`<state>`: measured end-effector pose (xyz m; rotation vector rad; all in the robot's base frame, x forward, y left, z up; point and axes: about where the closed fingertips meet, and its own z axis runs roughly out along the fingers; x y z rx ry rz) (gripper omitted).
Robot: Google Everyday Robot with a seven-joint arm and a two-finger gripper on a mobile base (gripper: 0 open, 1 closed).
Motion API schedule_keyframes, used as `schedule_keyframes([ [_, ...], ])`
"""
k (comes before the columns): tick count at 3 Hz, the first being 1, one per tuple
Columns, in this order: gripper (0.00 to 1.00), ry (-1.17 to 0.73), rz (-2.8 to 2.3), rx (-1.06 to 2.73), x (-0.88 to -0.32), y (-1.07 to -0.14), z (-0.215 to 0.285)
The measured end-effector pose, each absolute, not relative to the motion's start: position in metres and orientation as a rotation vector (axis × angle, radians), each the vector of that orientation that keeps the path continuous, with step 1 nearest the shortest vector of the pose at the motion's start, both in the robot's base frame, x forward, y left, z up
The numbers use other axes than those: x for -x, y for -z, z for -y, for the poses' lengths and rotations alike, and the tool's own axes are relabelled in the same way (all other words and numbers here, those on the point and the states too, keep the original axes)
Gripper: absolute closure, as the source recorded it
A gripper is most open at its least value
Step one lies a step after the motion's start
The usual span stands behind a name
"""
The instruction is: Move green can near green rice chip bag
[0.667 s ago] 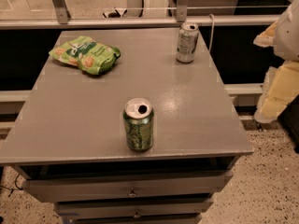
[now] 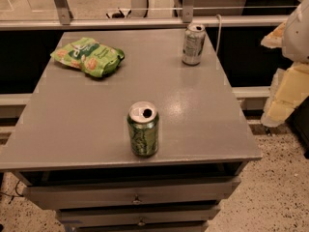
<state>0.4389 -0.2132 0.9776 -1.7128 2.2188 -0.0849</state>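
Next, I should grip the middle of the green can's body (image 2: 145, 135), leaving the can's silver top free.
The green can (image 2: 143, 129), dark green with yellowish patterning and an opened silver top, stands upright near the table's front edge. The green rice chip bag (image 2: 88, 56) lies flat at the back left of the table, well apart from the can. My gripper (image 2: 286, 94) shows as pale yellowish and white parts at the right edge of the camera view. It is off the table's right side, raised, away from the can, and holds nothing that I can see.
A paler silver-grey can (image 2: 193, 44) stands upright at the back right of the grey table (image 2: 207, 110). Drawers sit below the table front. A rail and a thin cable run behind the table. Speckled floor lies to the right.
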Motion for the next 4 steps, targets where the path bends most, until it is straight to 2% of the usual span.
schedule_keyframes([
  [1, 0.0, -0.006, -2.178, 1.694, -0.444, -0.968, 0.191],
  [4, 0.0, -0.58, -1.959, 1.509, -0.444, -0.923, 0.099],
])
